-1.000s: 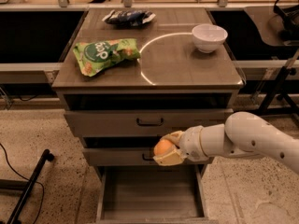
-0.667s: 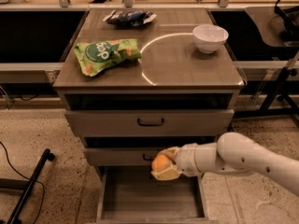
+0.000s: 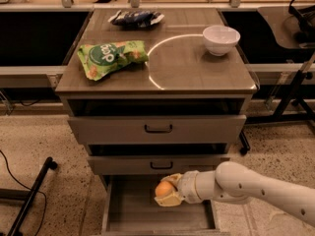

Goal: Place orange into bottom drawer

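My gripper will release the orange on the middle of the open bottom drawer's grey bottom (image 3: 157, 201).
The orange (image 3: 164, 189) is held in my gripper (image 3: 168, 191), whose pale fingers are shut around it. The gripper reaches in from the right on a white arm and hangs just above the bottom drawer (image 3: 133, 210), which is pulled open, a grey tray with a flat floor. The orange is over the drawer's rear middle part, below the front of the middle drawer. It does not touch the drawer floor as far as I can see.
Two shallower drawers with black handles (image 3: 158, 129) sit above. On the cabinet top lie a green snack bag (image 3: 109, 57), a dark packet (image 3: 136, 17) and a white bowl (image 3: 221, 39). A black stand leg (image 3: 30, 195) lies on the floor at left.
My gripper has moved down with the orange, from level with the middle drawer front to just above the open bottom drawer.
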